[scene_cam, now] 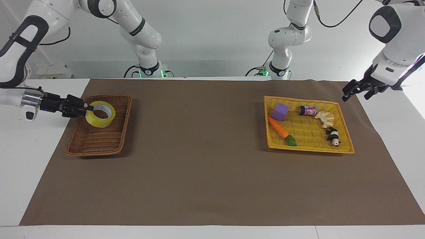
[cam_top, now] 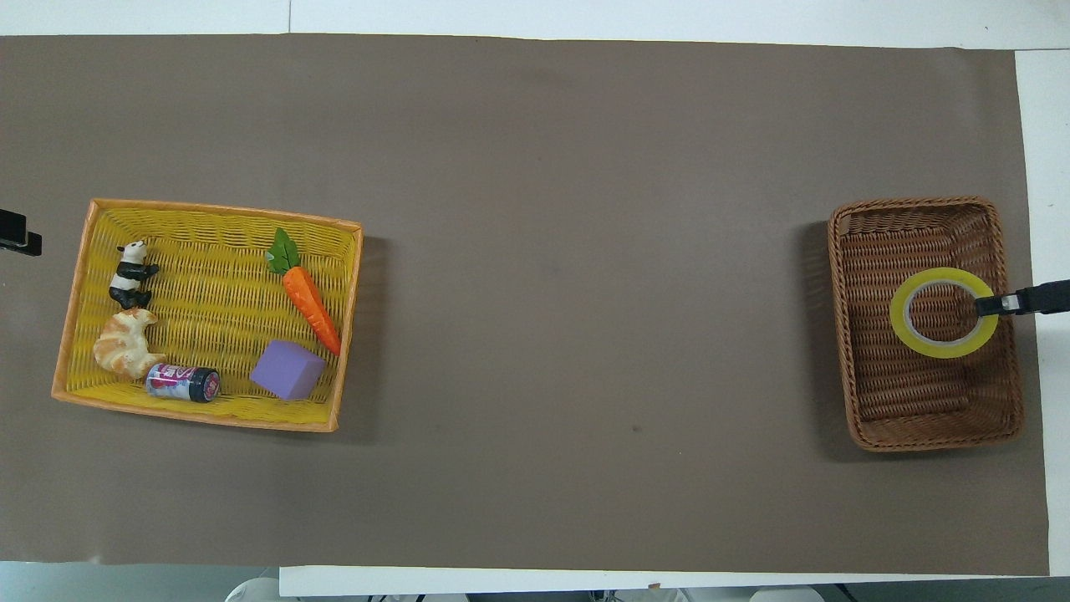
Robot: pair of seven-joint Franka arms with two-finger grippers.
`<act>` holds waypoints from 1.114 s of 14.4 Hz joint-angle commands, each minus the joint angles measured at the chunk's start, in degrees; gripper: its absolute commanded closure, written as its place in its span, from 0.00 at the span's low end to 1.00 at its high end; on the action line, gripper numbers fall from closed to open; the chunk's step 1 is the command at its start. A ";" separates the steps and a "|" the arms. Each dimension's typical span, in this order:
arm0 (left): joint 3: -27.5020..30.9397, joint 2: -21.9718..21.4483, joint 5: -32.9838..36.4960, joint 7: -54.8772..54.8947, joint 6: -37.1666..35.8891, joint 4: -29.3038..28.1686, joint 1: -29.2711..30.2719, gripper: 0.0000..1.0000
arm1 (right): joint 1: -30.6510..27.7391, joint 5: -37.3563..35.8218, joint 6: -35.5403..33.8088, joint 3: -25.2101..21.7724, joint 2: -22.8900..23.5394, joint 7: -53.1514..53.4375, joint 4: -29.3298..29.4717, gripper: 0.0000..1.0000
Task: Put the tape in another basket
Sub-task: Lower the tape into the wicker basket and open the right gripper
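Next, I let go of the yellow tape, which still hangs high over the basket's bottom and needs to go lower first, with my right gripper on the middle of the brown wicker basket's bottom [cam_top: 919, 322].
The yellow tape [scene_cam: 99, 123] [cam_top: 943, 349] hangs tilted, still high over the bottom of the brown wicker basket [scene_cam: 96, 142] [cam_top: 919, 418] at the right arm's end of the table. My right gripper [scene_cam: 85, 108] [cam_top: 985, 306] reaches in level over the basket's outer rim and is shut on the roll's wall. The roll does not touch the basket floor yet. My left gripper [scene_cam: 357, 90] [cam_top: 17, 242] waits open and holds nothing, above the mat's edge beside the yellow tray.
The flat yellow tray [scene_cam: 342, 151] [cam_top: 201, 418] at the left arm's end holds a carrot [scene_cam: 279, 128], a purple cube [scene_cam: 281, 111], a small can [scene_cam: 307, 110], a croissant [scene_cam: 325, 118] and a panda figure [scene_cam: 333, 136]. Brown mat [scene_cam: 206, 159] covers the table.
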 commanded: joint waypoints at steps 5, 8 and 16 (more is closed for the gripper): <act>0.01 1.57 0.65 0.17 -3.16 3.64 -2.76 0.00 | 0.96 -2.46 5.23 0.26 0.37 -5.76 -4.39 1.00; 0.10 2.37 -1.74 0.17 -4.76 5.76 -2.41 0.00 | 0.96 -2.46 7.51 0.26 0.54 -9.18 -6.85 1.00; 0.10 0.08 -1.74 -0.18 -5.19 1.81 -2.68 0.00 | 1.22 -5.71 9.80 0.26 0.72 -12.00 -5.89 0.00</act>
